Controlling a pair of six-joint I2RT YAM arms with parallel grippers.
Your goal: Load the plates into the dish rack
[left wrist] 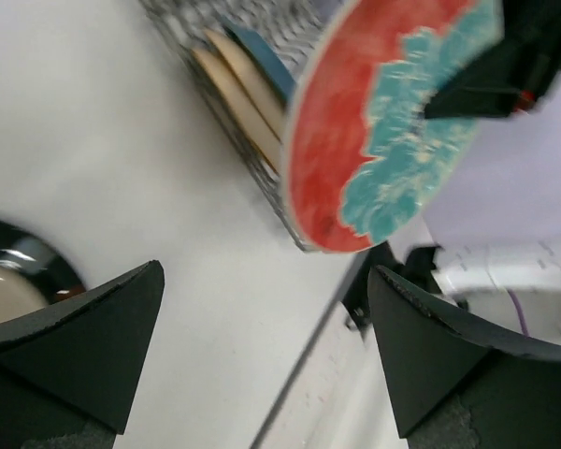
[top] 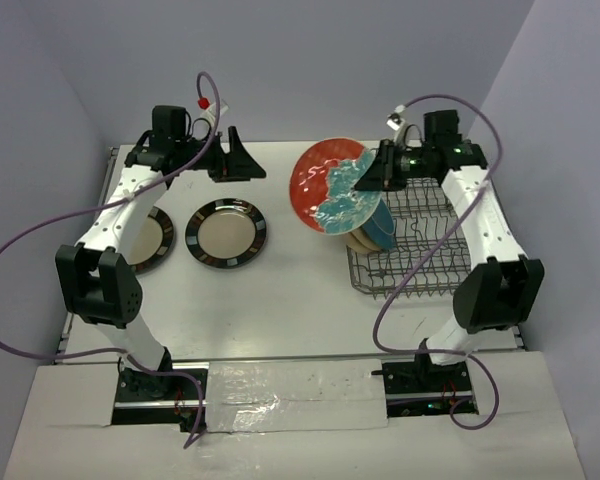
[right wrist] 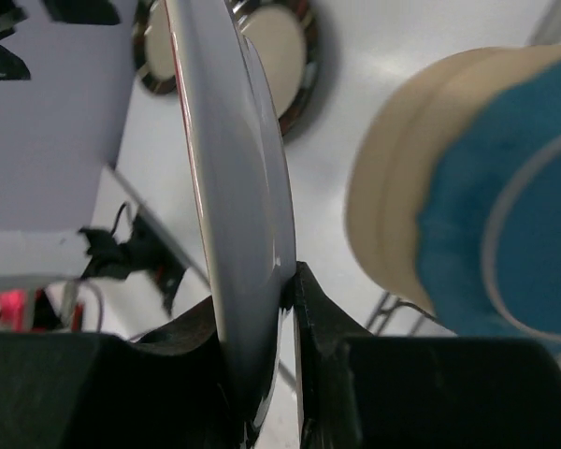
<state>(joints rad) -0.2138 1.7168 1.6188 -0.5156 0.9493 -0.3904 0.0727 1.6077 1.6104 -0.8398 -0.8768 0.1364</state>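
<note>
My left gripper is going to close on the back rim (top: 199, 213) of the dark striped-rim plate in the open, on the side facing the other dark plate.
My right gripper (top: 377, 172) is shut on the rim of the red plate with blue flowers (top: 332, 186), holding it tilted in the air above the left end of the dish rack (top: 430, 262). In the right wrist view the plate (right wrist: 234, 168) is edge-on between the jaws of the gripper (right wrist: 285, 299). Two beige plates (top: 360, 240) and a teal plate (top: 380, 226) stand in the rack. Two dark striped-rim plates lie flat on the table, one (top: 226, 233) in the open and one (top: 152, 240) partly under the left arm. My left gripper (top: 236, 160) is open and empty at the back of the table.
The left wrist view shows the red plate (left wrist: 383, 131), the racked beige plates (left wrist: 234, 98), and part of a dark-rimmed plate (left wrist: 19, 271). Purple cables hang from both arms. The table's walls stand close behind and on either side.
</note>
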